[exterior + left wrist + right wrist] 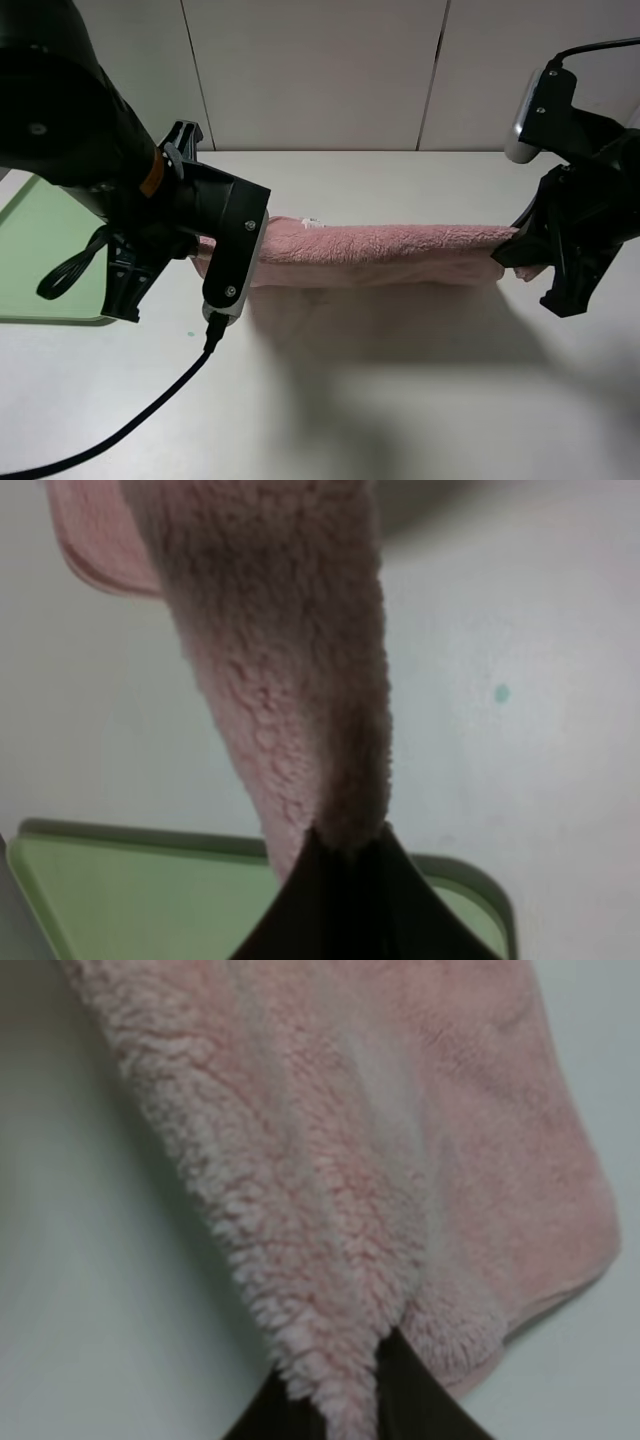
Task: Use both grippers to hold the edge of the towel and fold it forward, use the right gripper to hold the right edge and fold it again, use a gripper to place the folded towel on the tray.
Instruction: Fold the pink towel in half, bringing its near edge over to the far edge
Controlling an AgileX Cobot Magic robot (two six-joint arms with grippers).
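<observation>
Next, my right gripper lets go of its corner of the pink towel on top of the towel's own lower part (462, 243).
A pink fluffy towel (380, 255) hangs stretched between my two grippers above the white table, its lower part drooping onto the tabletop. My left gripper (205, 250) is shut on the towel's left edge; the left wrist view shows the towel (290, 680) pinched at the black fingertips (345, 855). My right gripper (512, 252) is shut on the right edge; the right wrist view shows the towel (400, 1140) pinched at the fingertips (385, 1355). The green tray (40, 250) lies at the far left, also in the left wrist view (120, 900).
A white panelled wall (320, 70) runs along the table's back edge. A black cable (130, 425) trails from the left arm across the front left of the table. The towel casts a shadow on the table in front of it.
</observation>
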